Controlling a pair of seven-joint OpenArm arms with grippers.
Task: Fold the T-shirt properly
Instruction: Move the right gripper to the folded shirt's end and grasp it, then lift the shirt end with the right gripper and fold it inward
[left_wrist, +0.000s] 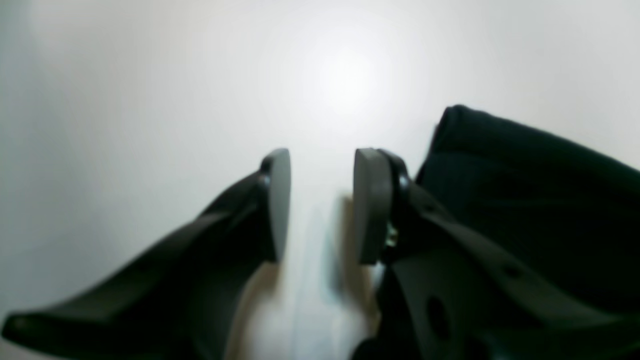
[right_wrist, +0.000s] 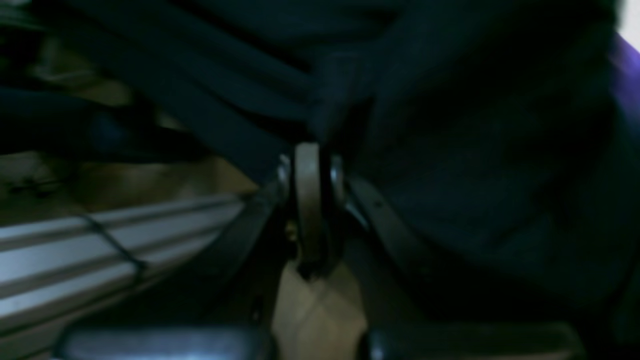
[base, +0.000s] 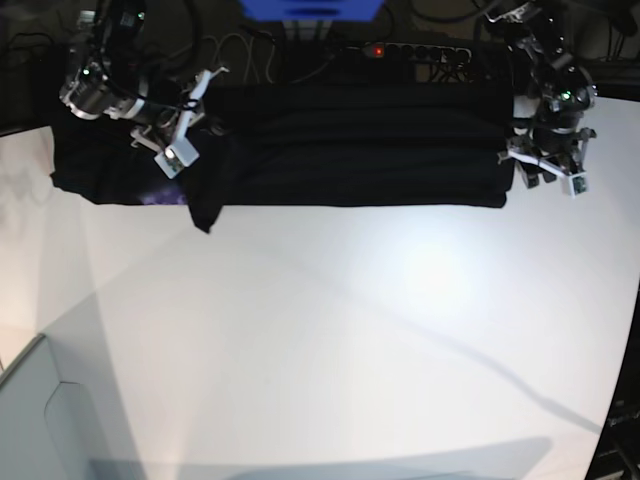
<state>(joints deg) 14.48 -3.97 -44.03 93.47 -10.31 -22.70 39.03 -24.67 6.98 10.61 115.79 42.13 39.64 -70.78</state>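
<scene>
My right gripper needs to release the T-shirt's near edge, which it holds, as the floor beside its fingertips shows, and then take the T-shirt's far edge (base: 187, 203) beside the purple patch.
The black T-shirt (base: 350, 140) lies as a long folded band along the far edge of the white table (base: 350, 330). My right gripper (base: 178, 148) is at the shirt's left end in the base view. In the right wrist view it (right_wrist: 311, 150) is shut on a bunched fold of the black cloth (right_wrist: 450, 150), with a purple patch (right_wrist: 626, 65) at the right edge. My left gripper (base: 545, 168) is just off the shirt's right end. In the left wrist view it (left_wrist: 322, 190) is open and empty over bare table, with the shirt's edge (left_wrist: 525, 190) beside its right finger.
A power strip (base: 400, 50) with a red light and cables run behind the shirt at the table's back edge. A blue object (base: 310, 8) stands at top centre. A pale grey panel (base: 40, 420) sits at the lower left corner.
</scene>
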